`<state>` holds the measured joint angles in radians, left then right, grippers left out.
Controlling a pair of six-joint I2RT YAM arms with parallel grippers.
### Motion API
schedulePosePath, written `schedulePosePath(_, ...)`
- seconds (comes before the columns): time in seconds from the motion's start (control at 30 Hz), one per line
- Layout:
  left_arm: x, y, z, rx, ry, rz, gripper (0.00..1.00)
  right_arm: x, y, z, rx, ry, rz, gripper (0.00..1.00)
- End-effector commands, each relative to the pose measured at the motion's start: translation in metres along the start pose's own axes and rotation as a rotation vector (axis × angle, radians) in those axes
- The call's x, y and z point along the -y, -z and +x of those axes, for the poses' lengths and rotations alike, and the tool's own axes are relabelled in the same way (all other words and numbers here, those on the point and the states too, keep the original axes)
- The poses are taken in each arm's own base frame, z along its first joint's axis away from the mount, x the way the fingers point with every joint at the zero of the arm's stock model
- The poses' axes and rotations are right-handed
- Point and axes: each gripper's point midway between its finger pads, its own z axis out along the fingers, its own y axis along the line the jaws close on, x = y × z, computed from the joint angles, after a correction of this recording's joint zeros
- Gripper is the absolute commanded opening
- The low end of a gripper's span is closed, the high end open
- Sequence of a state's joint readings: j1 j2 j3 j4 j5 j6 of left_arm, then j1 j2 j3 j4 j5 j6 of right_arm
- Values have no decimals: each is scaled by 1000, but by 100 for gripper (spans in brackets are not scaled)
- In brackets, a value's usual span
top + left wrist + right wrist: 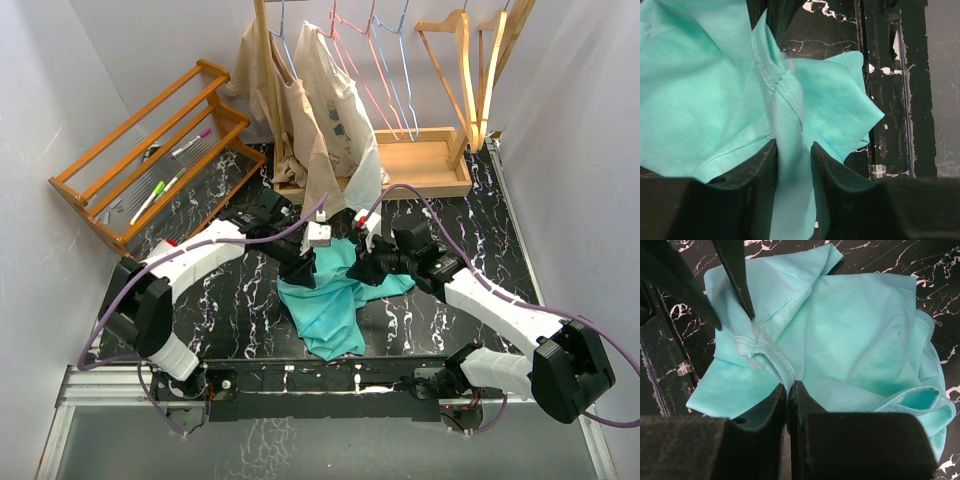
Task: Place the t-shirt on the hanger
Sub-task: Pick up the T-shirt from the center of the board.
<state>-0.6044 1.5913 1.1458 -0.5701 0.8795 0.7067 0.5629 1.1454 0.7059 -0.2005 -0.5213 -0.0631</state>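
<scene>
I hold a thick bunched fold in my left gripper near my right gripper, so I will open it and pinch the t-shirt farther (794, 215) along before lifting.
The teal t-shirt (335, 300) lies crumpled on the black marbled table (230, 310), in front of both arms. My left gripper (303, 268) is shut on a bunched fold of the t-shirt (700, 75), and cloth fills the gap between its fingers (760, 165). My right gripper (365, 270) is shut on the stitched neck seam of the t-shirt (860, 340). The two grippers sit close together at the shirt's far edge. In the right wrist view the left gripper's fingers (735, 275) show just beyond the seam. The wooden hanger (466, 80) hangs at the back right, far from both grippers.
Beige printed shirts (320, 100) and thin pink and blue wire hangers (385, 70) hang on a rail over a wooden tray (420, 165) at the back. A slatted wooden rack (150, 150) holding markers stands at the back left. White walls close in on both sides.
</scene>
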Motion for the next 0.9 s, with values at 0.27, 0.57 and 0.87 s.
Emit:
schedulePosePath(0.27,18,29,-27,61,-106,-76,23,3,-5,-14,58,18,9,8)
schedulePosePath(0.57,-6,28,-16,50,-44,-224,40,4,-5,-12,57,12,17,8)
schedulePosePath(0.87,-5,27,-3,46,-34,-261,33,5,-8,-10,57,6,14,8)
